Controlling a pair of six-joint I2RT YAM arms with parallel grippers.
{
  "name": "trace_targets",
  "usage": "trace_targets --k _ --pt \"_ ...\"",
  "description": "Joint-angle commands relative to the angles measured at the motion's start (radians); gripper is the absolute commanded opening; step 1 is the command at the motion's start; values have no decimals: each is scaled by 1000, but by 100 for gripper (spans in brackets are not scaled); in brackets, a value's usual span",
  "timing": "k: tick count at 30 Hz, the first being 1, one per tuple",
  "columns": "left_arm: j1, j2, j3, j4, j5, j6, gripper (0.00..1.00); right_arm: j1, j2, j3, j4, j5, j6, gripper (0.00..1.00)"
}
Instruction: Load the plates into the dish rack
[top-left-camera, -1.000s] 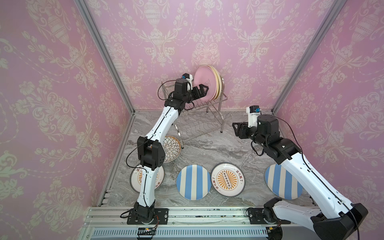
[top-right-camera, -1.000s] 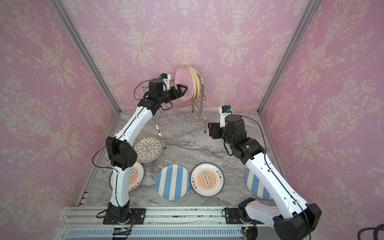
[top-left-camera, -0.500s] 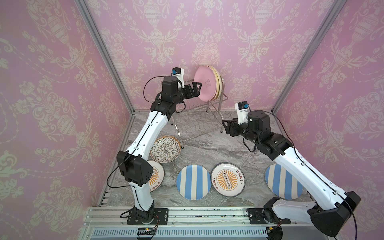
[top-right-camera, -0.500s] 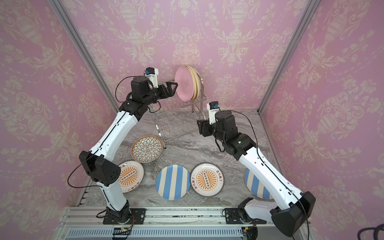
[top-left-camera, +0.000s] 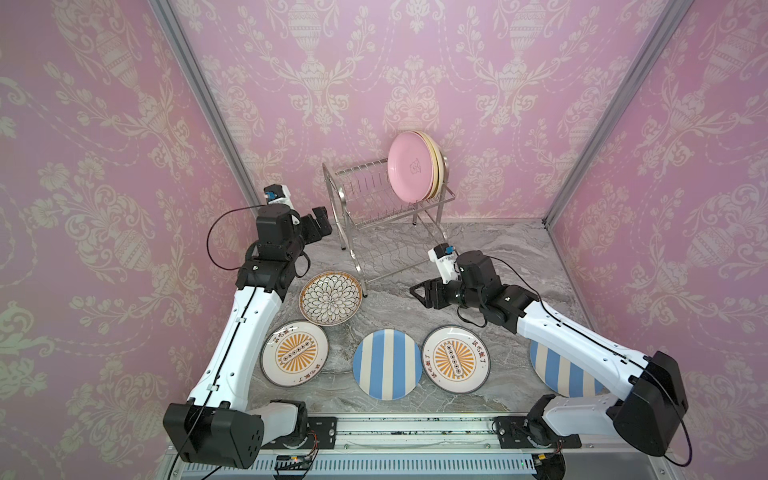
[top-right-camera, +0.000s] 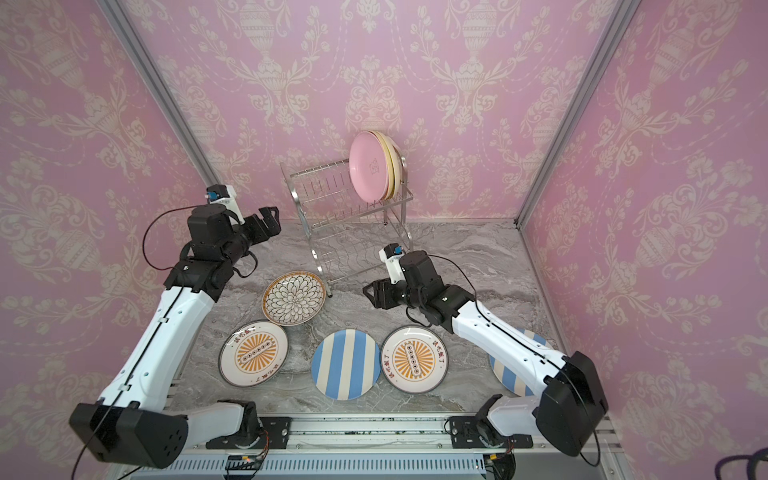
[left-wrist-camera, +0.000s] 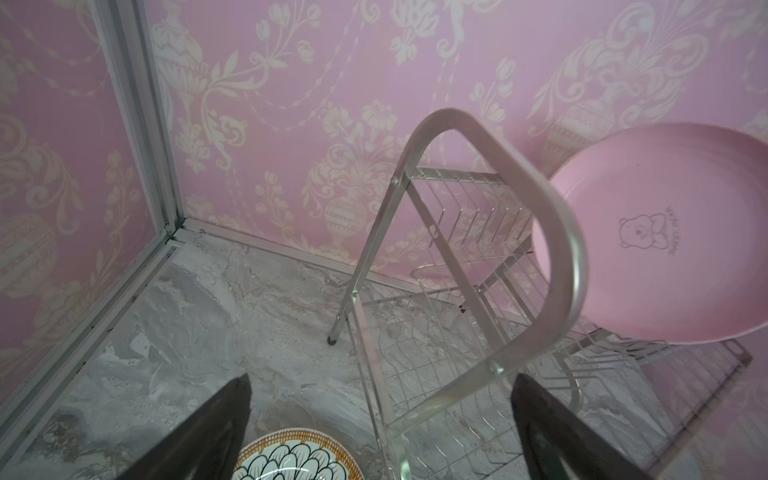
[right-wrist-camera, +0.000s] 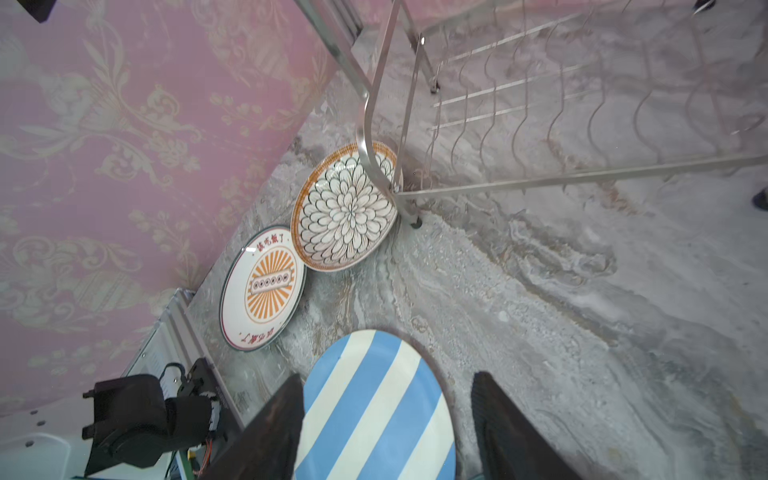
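Note:
My right gripper will grip the petal-patterned plate by its rim (top-left-camera: 360, 302) (right-wrist-camera: 391, 229) beside the dish rack's front foot.
The silver dish rack (top-left-camera: 365, 189) stands at the back, and a pink plate (top-left-camera: 411, 172) stands upright in its upper tier with a yellow and a cream plate behind it. Flat on the marble lie a petal-patterned plate (top-left-camera: 331, 298), two orange sunburst plates (top-left-camera: 295, 353) (top-left-camera: 456, 359) and a blue-striped plate (top-left-camera: 387, 364). A second striped plate (top-left-camera: 557, 374) is partly under the right arm. My left gripper (top-left-camera: 322, 222) hangs open and empty just left of the rack's looped leg (left-wrist-camera: 457, 124). My right gripper (top-left-camera: 422, 291) is open and empty in front of the rack, above the striped plate (right-wrist-camera: 374, 415).
Pink patterned walls close in the left, back and right sides, with metal corner posts (top-left-camera: 199, 108). A metal rail (top-left-camera: 395, 428) carrying both arm bases runs along the front edge. Bare marble (top-left-camera: 498, 249) shows to the right of the rack.
The left gripper has drawn back from the pink plate at the rack's top, to the left and toward the front. The right gripper has swung down and left toward the table's middle.

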Motion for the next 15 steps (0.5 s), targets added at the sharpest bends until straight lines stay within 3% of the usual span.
trace_targets --k 1,4,6,10,15 --pt "19 -7 -132 -22 -36 -14 99 4 28 6 -54 -85 -30 66" --pt "52 7 -237 2 -44 -43 99 4 92 50 -139 -93 -94 66" --pt "91 17 -306 50 -21 -81 99 4 117 43 -74 -123 -50 65" --pt "143 35 -401 163 -29 -100 99 52 180 -53 280 -141 183 63" --pt "165 176 -357 189 -37 -31 99 161 381 -25 581 -78 414 63"
